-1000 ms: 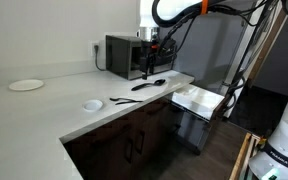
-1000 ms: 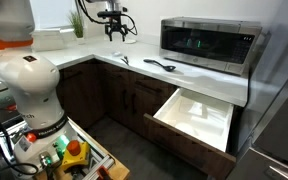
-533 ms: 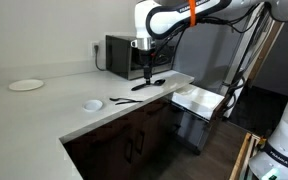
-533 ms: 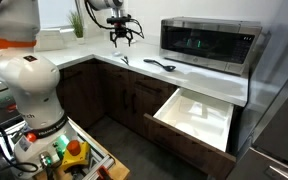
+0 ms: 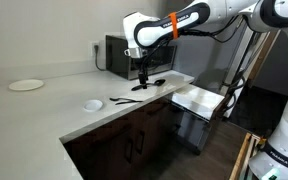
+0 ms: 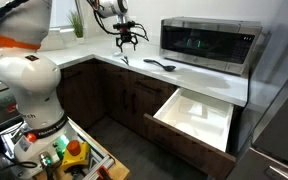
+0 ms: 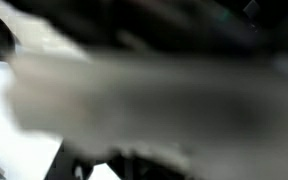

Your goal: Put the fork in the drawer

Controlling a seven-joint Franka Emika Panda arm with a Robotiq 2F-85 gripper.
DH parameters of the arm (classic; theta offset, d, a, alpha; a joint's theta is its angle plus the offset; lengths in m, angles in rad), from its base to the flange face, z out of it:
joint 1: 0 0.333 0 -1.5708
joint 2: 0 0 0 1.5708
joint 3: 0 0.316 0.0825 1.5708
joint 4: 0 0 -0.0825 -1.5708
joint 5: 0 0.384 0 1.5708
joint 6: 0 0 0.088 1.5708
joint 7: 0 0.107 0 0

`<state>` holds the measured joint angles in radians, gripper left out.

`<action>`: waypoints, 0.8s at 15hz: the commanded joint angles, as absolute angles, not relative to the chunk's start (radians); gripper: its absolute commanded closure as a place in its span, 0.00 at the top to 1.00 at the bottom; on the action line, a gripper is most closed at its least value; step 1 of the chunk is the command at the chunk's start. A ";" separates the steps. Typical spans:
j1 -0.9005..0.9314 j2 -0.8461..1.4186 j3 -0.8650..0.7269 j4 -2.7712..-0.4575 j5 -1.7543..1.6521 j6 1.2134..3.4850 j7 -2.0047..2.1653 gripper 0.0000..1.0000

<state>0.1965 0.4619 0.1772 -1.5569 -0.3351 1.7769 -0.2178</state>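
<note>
Next, I close my gripper on the middle of the dark fork (image 5: 121, 99), between the small white bowl and the black spoon.
A dark fork (image 5: 125, 100) lies flat on the white counter; it is small in an exterior view (image 6: 124, 60). A black spoon (image 5: 152, 84) lies beside it, closer to the microwave, as an exterior view (image 6: 161, 66) also shows. My gripper (image 5: 144, 73) hangs above the counter over the spoon end, fingers spread and empty, as seen in an exterior view (image 6: 129, 39). The drawer (image 5: 198, 101) is pulled out past the counter's end, its white inside (image 6: 196, 112) showing. The wrist view is a blur.
A microwave (image 5: 122, 56) stands at the back of the counter, just behind the gripper, and shows in an exterior view (image 6: 209, 42). A white plate (image 5: 26, 85) and a small white bowl (image 5: 92, 104) sit further along the counter. Dark cabinet doors (image 6: 129, 100) are below.
The gripper has come down from in front of the microwave toward the counter and the utensils. The fork, spoon and drawer have not moved.
</note>
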 commanded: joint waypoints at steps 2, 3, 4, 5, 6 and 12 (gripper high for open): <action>0.196 0.494 0.194 -1.562 -0.284 1.841 -0.324 1.00; 0.197 0.504 0.197 -1.560 -0.285 1.863 -0.348 1.00; 0.196 0.519 0.202 -1.549 -0.273 1.882 -0.364 1.00; 0.201 0.531 0.202 -1.543 -0.277 1.901 -0.365 1.00; 0.210 0.547 0.201 -1.534 -0.286 1.924 -0.362 1.00; 0.242 0.582 0.193 -1.518 -0.295 1.956 -0.346 1.00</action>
